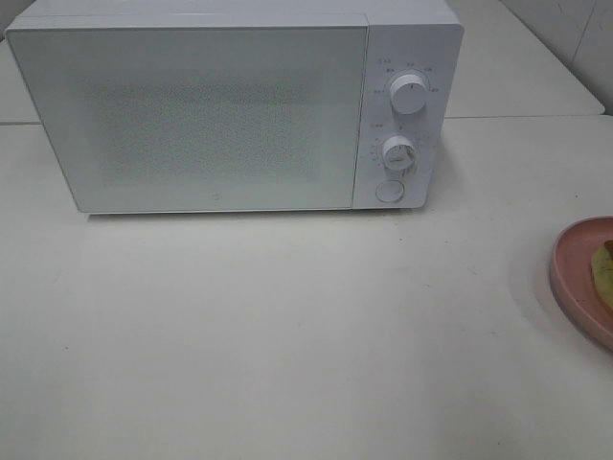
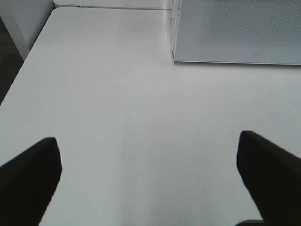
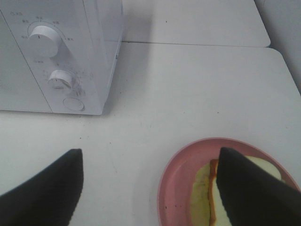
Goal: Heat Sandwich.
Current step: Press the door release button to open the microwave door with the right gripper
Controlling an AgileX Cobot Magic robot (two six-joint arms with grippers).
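Note:
Next, my right gripper needs to go to the round button (image 1: 390,191) (image 3: 73,104) below the dials on the white microwave and close just in front, ready to press.
The white microwave (image 1: 211,115) stands at the back of the table with its door shut. On a round pink plate (image 1: 575,268), cut off by the right edge of the exterior view, lies the sandwich (image 1: 603,270). In the right wrist view my right gripper (image 3: 150,151) is open above the table, and one finger (image 3: 249,188) covers part of the sandwich (image 3: 202,193) on the plate (image 3: 176,179). My left gripper (image 2: 146,139) is open over bare table, in front of the microwave's left corner (image 2: 235,33). Neither gripper shows in the exterior view.
Two dials (image 1: 408,94) (image 1: 397,153) and a round button (image 1: 388,191) sit on the microwave's right panel (image 3: 70,70). The table's left edge (image 2: 19,80) drops off beside the left gripper. A second table (image 1: 517,67) joins behind.

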